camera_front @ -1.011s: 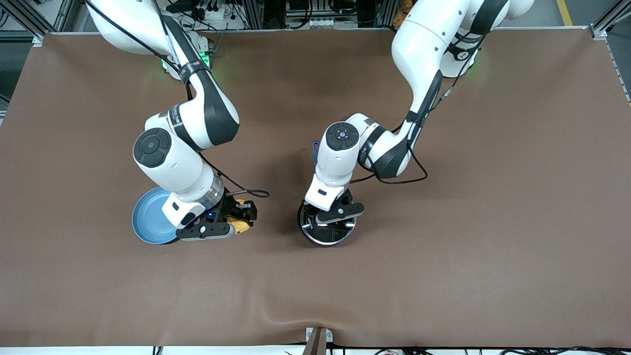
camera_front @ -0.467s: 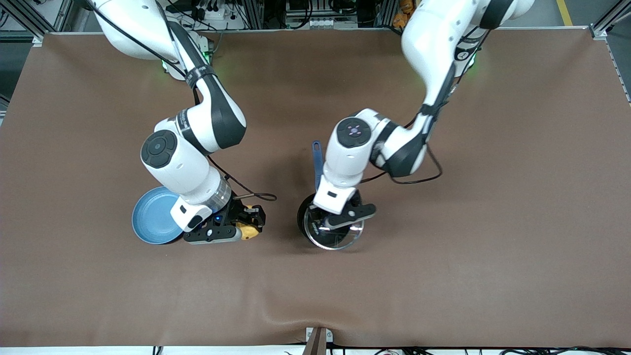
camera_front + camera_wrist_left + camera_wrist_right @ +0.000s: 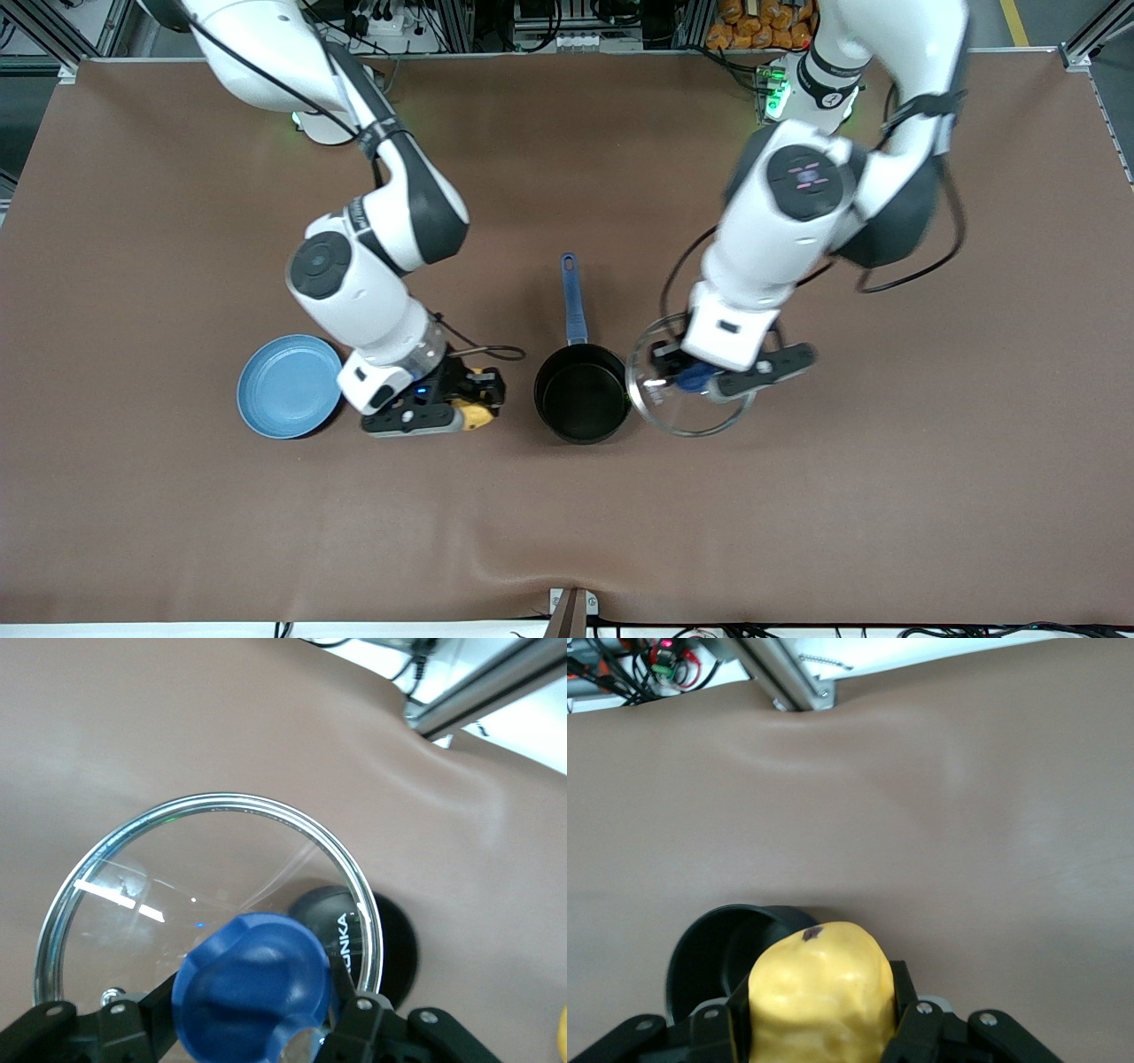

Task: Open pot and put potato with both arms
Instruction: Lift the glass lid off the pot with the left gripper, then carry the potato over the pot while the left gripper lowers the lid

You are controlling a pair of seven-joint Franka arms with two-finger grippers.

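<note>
I should let go of the glass lid with my left gripper on the bare brown table cover, across the pot [image 3: 845,392] from the plate.
The pot [image 3: 580,403] stands open on the table, black inside, its blue handle [image 3: 573,297] pointing toward the robots' bases. My left gripper [image 3: 695,378] is shut on the blue knob [image 3: 252,983] of the glass lid [image 3: 658,408], which hangs in the air beside the pot, toward the left arm's end. In the left wrist view the lid [image 3: 204,877] takes up the lower left part of the frame, and the pot [image 3: 400,948] shows past its rim. My right gripper [image 3: 474,409] is shut on the yellow potato [image 3: 819,983] and sits just beside the pot [image 3: 709,948], between it and the plate.
A flat light-blue plate [image 3: 288,385] lies on the brown table cover [image 3: 567,532] toward the right arm's end, next to the right wrist. A raised fold in the cover runs along the table's front edge [image 3: 571,567].
The left gripper lifted the lid off the pot and carried it toward the left arm's end, uncovering the black inside. The right gripper moved the potato closer to the pot.
</note>
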